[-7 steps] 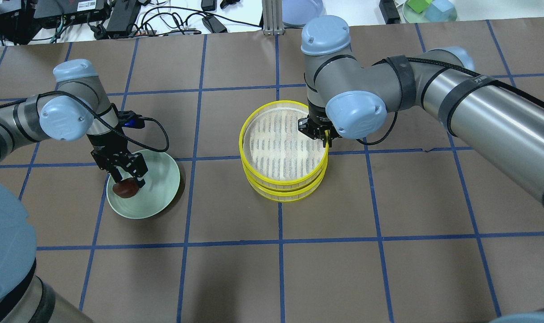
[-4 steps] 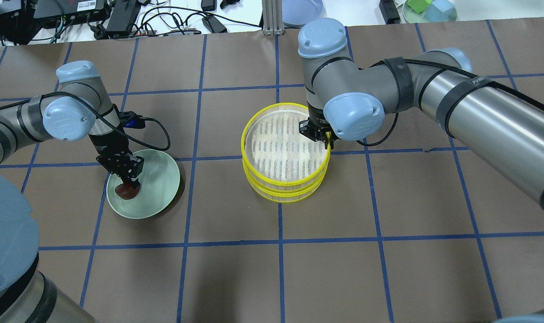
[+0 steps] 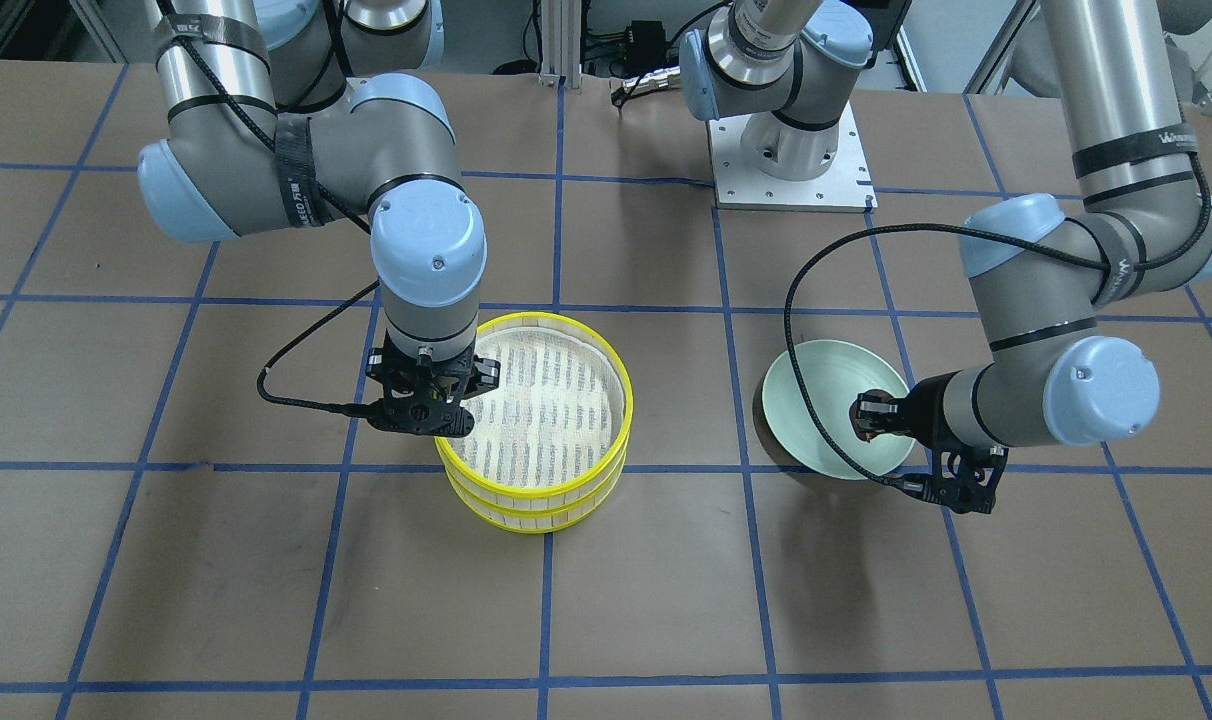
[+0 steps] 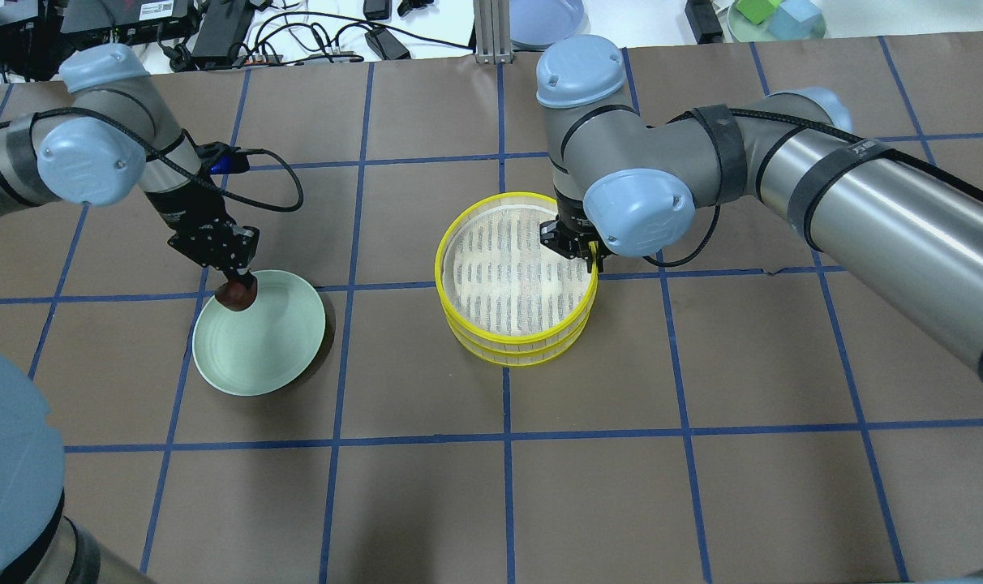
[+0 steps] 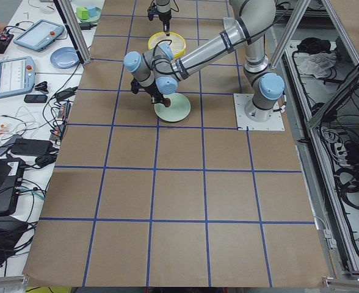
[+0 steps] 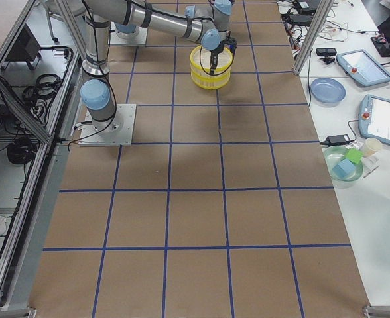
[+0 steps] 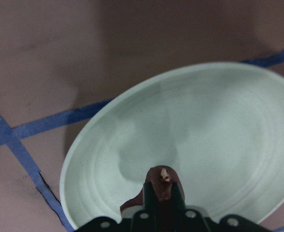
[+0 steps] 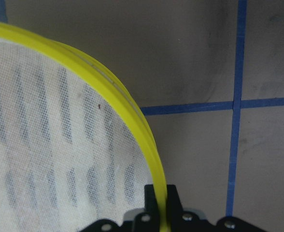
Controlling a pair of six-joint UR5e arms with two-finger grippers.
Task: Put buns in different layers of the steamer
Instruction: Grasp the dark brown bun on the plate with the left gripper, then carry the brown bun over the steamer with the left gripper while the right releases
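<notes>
The robot's left gripper should release the dark reddish-brown bun near the middle of the top level's white liner (image 3: 554,422).
My left gripper (image 4: 238,285) is shut on the dark reddish-brown bun (image 4: 235,298) and holds it above the far-left edge of the pale green plate (image 4: 272,349). The left wrist view shows the bun (image 7: 163,180) between the fingers, over the bare plate (image 7: 219,125). The steamer (image 4: 439,276) stands mid-table as two stacked yellow-rimmed tiers, and the white liner of the top tier is bare. My right gripper (image 4: 593,258) is shut on the top tier's right rim (image 8: 118,96). The cream-white bun is not in view.
The brown table has a blue tape grid. Beyond its far edge are a blue plate (image 4: 544,20), a green dish with blocks (image 4: 775,20), cables and a metal post (image 4: 490,32). The robot's base plate (image 3: 791,160) is behind the steamer.
My left gripper closed on the brown bun in the plate and lifted it up toward the plate's far-left edge. My right gripper stayed shut on the steamer rim, barely shifting.
</notes>
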